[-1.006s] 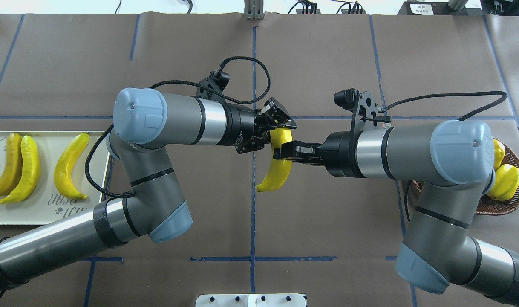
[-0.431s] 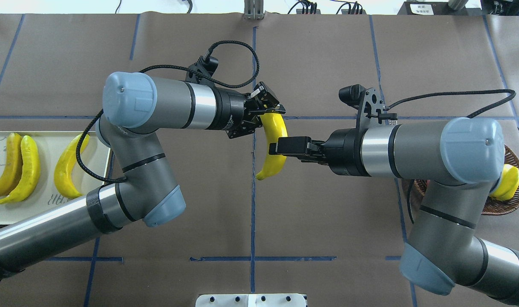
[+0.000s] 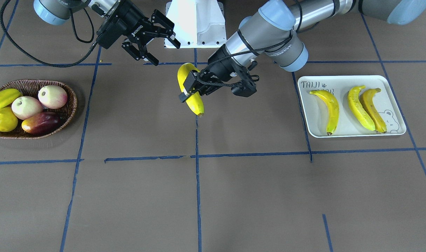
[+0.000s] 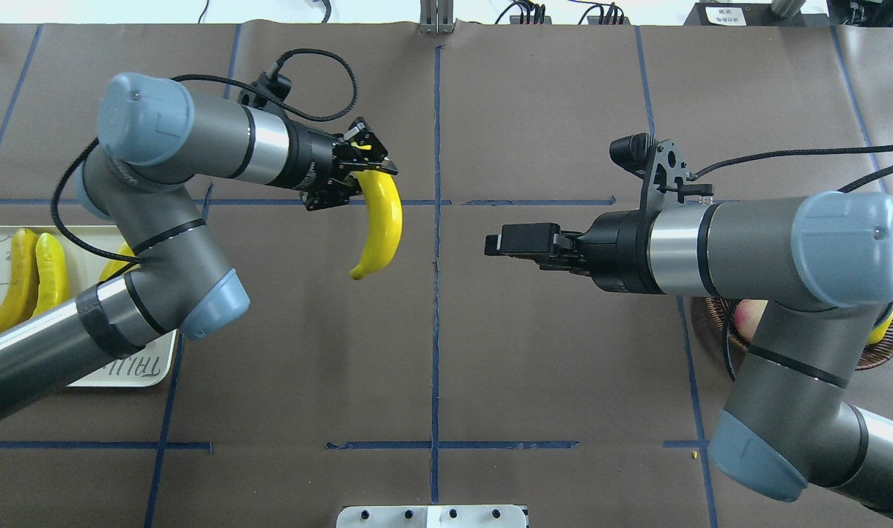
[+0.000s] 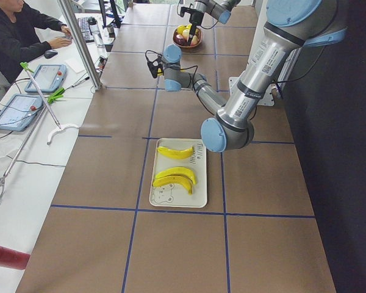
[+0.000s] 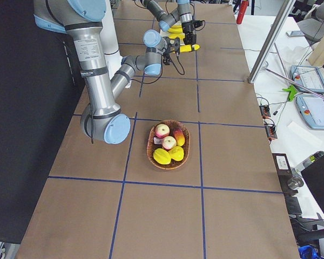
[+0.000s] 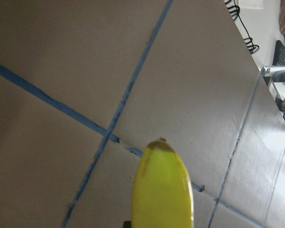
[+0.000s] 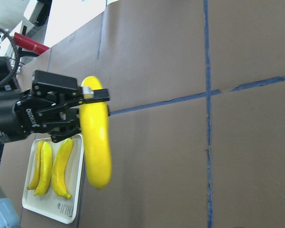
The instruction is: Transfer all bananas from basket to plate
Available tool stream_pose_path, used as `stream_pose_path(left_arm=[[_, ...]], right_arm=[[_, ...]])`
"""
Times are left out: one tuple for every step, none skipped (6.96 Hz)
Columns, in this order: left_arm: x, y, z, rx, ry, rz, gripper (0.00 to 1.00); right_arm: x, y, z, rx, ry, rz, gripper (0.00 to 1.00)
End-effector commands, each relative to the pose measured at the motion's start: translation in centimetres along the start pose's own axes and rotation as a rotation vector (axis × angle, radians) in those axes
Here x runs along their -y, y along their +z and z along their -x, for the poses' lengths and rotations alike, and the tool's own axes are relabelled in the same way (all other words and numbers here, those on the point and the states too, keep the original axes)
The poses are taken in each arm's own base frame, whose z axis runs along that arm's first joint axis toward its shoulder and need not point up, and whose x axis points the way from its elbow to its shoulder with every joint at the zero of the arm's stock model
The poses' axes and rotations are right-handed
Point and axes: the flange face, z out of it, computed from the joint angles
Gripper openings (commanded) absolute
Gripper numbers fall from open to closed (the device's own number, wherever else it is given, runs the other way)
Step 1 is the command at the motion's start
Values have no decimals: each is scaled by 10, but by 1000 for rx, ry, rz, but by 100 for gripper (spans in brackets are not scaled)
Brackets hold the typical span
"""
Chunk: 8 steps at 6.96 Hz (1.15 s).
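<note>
The robot's left gripper will release the banana on the plate, in the gap [image 3: 345, 102] between the single banana and the pair.
My left gripper [image 4: 366, 170] is shut on the top end of a yellow banana [image 4: 380, 220], which hangs above the table left of the centre line. The front-facing view shows the same banana [image 3: 193, 101] in that gripper [image 3: 191, 87]. My right gripper [image 3: 167, 54] is open and empty, clear of the banana on its left side [image 4: 492, 243]. The off-white plate [image 3: 342, 84] holds three bananas [image 3: 330, 105] [image 3: 358, 106] [image 3: 372, 108]. The wicker basket [image 3: 34, 83] holds apples, a reddish fruit and yellow fruit; no banana shows in it.
My left arm's elbow hangs over part of the plate [image 4: 146, 370] in the overhead view. My right arm covers most of the basket [image 4: 883, 352]. A white mount [image 3: 195, 21] stands at the robot's side. A person sits at a side desk [image 5: 24, 36].
My right gripper has let go of the banana and drawn back to the right. My left arm has carried the banana to the left and further from the robot.
</note>
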Motion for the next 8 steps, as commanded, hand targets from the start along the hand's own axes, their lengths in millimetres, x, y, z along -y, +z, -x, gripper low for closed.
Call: stream_pose_path(left_arm=[[62,-54,110,163,116,-71,0],[81,-88,177,246,180,-102,0],[89,-106,230,321,218,-109,0],[96,-119,266,377,237,-109,0],[99,-127,293,418,236,-108,0],[100,-137,316,453,236,-106,0],[100,-141,328,470,238,-102,5],[100,-144,333,475,255,-97,97]], right_arm=[[34,-30,-36,-59,23,-3,100],[52,-44,-56,-91,43,-14,100],[62,-51,-74,-124,37,-21,100],[63,-53,-88,-161,7,-18,100],[66,-52,-93,-189,8,-21,100],[74,-61,-101,-203,18,-40,100],[76,-61,-105,-211,20,-42,100],[78,-64,-110,-221,15,-45,100]])
